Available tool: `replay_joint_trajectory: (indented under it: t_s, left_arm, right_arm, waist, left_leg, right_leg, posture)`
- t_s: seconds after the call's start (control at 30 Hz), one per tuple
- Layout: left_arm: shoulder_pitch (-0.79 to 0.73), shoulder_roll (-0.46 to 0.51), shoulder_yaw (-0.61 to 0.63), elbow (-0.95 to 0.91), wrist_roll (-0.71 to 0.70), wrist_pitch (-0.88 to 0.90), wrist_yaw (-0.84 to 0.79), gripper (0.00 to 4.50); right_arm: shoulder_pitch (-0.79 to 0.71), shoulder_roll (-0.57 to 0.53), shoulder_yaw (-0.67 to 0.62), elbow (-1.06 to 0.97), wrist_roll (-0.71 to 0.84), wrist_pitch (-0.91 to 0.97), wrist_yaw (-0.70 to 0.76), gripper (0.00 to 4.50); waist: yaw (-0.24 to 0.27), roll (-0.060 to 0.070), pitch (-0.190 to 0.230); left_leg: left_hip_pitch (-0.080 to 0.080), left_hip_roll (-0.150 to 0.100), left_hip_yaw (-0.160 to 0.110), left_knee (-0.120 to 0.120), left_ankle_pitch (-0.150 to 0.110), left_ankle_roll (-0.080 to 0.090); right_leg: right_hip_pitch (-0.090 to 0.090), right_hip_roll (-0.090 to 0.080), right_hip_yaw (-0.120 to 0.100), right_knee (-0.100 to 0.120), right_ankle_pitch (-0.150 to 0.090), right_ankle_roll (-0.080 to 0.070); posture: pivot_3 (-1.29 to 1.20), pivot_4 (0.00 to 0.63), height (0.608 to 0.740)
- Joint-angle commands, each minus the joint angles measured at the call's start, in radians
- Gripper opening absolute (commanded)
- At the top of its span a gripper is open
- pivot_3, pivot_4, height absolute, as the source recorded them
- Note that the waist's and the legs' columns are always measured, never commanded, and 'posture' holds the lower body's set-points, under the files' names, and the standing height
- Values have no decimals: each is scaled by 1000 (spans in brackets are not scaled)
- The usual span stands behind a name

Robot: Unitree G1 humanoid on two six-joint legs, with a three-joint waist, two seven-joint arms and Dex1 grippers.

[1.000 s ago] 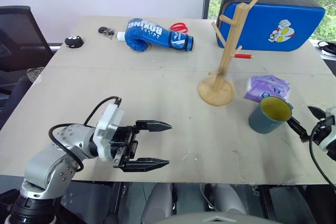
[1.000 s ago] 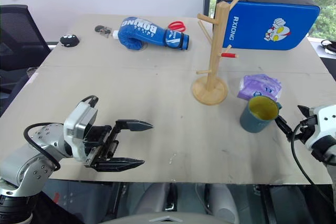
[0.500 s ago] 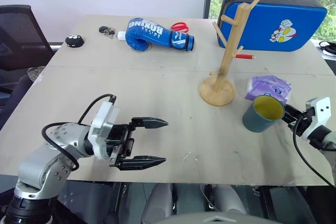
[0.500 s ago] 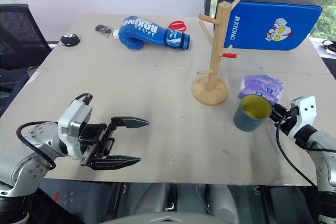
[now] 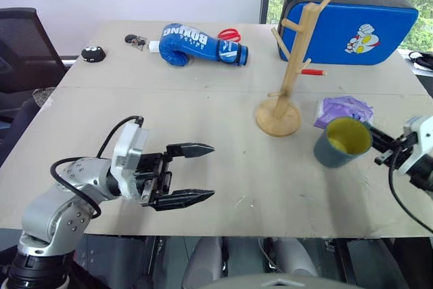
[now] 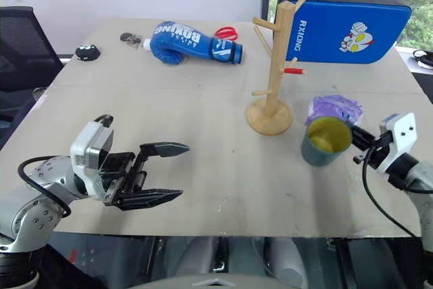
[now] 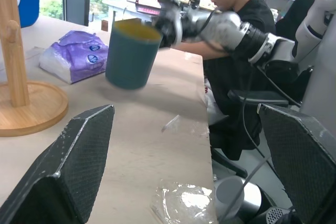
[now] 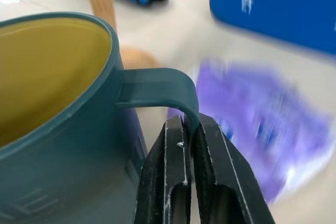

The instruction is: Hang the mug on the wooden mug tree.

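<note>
My right gripper will release the mug so it hangs just under the red-tipped peg [image 5: 300,99] of the wooden mug tree. The mug now hangs tilted just above the table.
The blue-grey mug [image 5: 342,141] with its yellow inside hangs tilted just above the table, right of the wooden mug tree [image 5: 295,65]. My right gripper [image 5: 376,142] is shut on the mug's handle [image 8: 163,85]; in the right wrist view both fingers pinch the handle's lower end. The tree stands upright on its round base [image 5: 279,118], with a red-tipped peg [image 5: 312,72] pointing towards the mug. My left gripper [image 5: 211,170] is open with nothing between its fingers. It hovers over the near left part of the table and points towards the mug.
A purple tissue pack [image 5: 345,109] lies just behind the mug. At the far side are a blue boxing glove [image 5: 203,44], red scissors [image 5: 231,34], a big blue pad [image 5: 358,25], keys [image 5: 135,40] and a black round object [image 5: 93,53]. A person [image 7: 231,3] sits beyond the table's right edge.
My right gripper has shut on the mug's handle and lifted the mug, carrying it a little leftwards. The left gripper has stayed almost where it was.
</note>
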Motion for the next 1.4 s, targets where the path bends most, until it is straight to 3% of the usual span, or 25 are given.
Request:
replay_joint_trajectory:
  t_s: [0.03, 0.37, 0.77, 0.83, 0.93, 1.03, 1.07, 1.27, 1.4]
  left_arm:
    - [-30, -8, 25, 17, -12, -14, 9, 4500]
    - [11, -19, 77, 1, -4, -29, 48, 4500]
    - [131, -60, 138, -130, -32, -42, 166, 4500]
    - [131, -70, 149, -144, -49, -42, 196, 4500]
    - [123, -83, 165, -166, -82, -41, 233, 4500]
    - [122, -82, 172, -177, -98, -39, 255, 4500]
    - [125, -81, 173, -179, -98, -38, 259, 4500]
    - [118, -83, 161, -157, -96, -38, 267, 4500]
    - [110, -93, 148, -110, -64, -29, 306, 4500]
  right_arm:
    - [-95, -74, -6, -87, 30, 56, -7, 55]
    - [-460, -192, 208, -14, -44, 244, -40, 55]
    - [-753, -151, 444, 193, -134, 248, 95, 55]
    - [-782, -135, 481, 264, -180, 219, 111, 584]
    - [-790, -119, 490, 326, -224, 167, 120, 1759]
    - [-780, -121, 462, 336, -226, 153, 133, 3232]
    - [-756, -133, 427, 315, -201, 166, 145, 3463]
    - [-512, -233, 232, 153, -106, 180, 231, 3463]
    - [-349, -241, 89, 69, -46, 196, 241, 3463]
  waist:
    - [2, 0, 0]
    - [3, 0, 0]
    - [3, -1, 1]
    - [4, -1, 1]
    - [6, -1, 1]
    - [4, -1, 1]
    - [4, -1, 1]
    - [7, -1, 2]
    - [2, -1, 1]
  left_leg:
    - [0, 0, 0, 0, 0, 0]
    - [-3, 0, -1, 0, 0, 0]
    - [-3, 0, 0, 0, 0, 0]
    - [-4, 0, -1, 0, 0, 0]
    - [-4, 0, -1, 0, 0, 0]
    - [-4, 0, 0, 0, 0, 0]
    - [-4, 0, 0, 0, 0, 0]
    - [-6, -1, -3, -1, 0, 0]
    - [-3, 0, -1, -1, 0, 0]
  right_leg:
    - [0, 0, 0, 0, 0, 0]
    - [-1, 0, -1, -1, 0, -1]
    - [-2, -1, -1, -1, 0, -1]
    - [-2, -1, -1, -1, 0, -1]
    - [-2, -1, -1, -1, 0, -1]
    - [-2, -1, -1, -2, 0, -1]
    - [-2, -1, -1, -2, 0, -1]
    - [-1, -2, -3, -2, 1, 1]
    - [-1, -1, -2, -2, 1, 0]
  posture:
    - [0, 150, 740]
    - [0, 150, 740]
    - [0, 150, 740]
    - [0, 150, 740]
    - [0, 150, 740]
    - [0, 150, 740]
    - [0, 150, 740]
    - [0, 150, 740]
    - [0, 150, 740]
